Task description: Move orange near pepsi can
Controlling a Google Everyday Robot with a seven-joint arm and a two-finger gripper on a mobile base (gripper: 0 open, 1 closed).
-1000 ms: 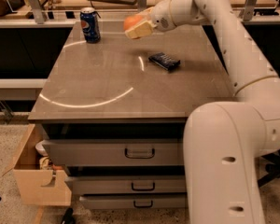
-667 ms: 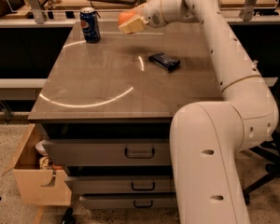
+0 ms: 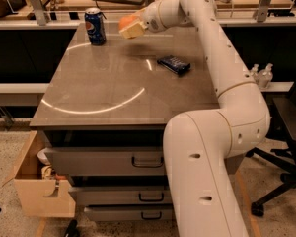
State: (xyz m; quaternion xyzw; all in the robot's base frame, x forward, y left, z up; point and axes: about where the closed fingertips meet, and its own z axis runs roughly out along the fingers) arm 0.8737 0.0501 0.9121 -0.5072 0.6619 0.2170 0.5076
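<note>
Next, my gripper lets go of the orange on the table (image 3: 125,37) between the pepsi can and the snack wrapper, closer to the can.
The pepsi can (image 3: 94,26) stands upright at the far left corner of the grey table (image 3: 108,90). My gripper (image 3: 130,27) is above the far part of the table, a short way right of the can. It is shut on the orange (image 3: 126,22), which shows as an orange patch between the pale fingers. The orange is held off the table surface, a little below the can's top.
A flat dark blue snack wrapper (image 3: 173,64) lies on the table right of centre. Drawers are under the table. An open cardboard box (image 3: 37,181) sits on the floor at left. A black chair (image 3: 288,132) stands at right. Two bottles (image 3: 260,74) stand beyond the right edge.
My gripper has carried the orange to the left, from above the table's far middle toward the pepsi can. The can and wrapper have not moved.
</note>
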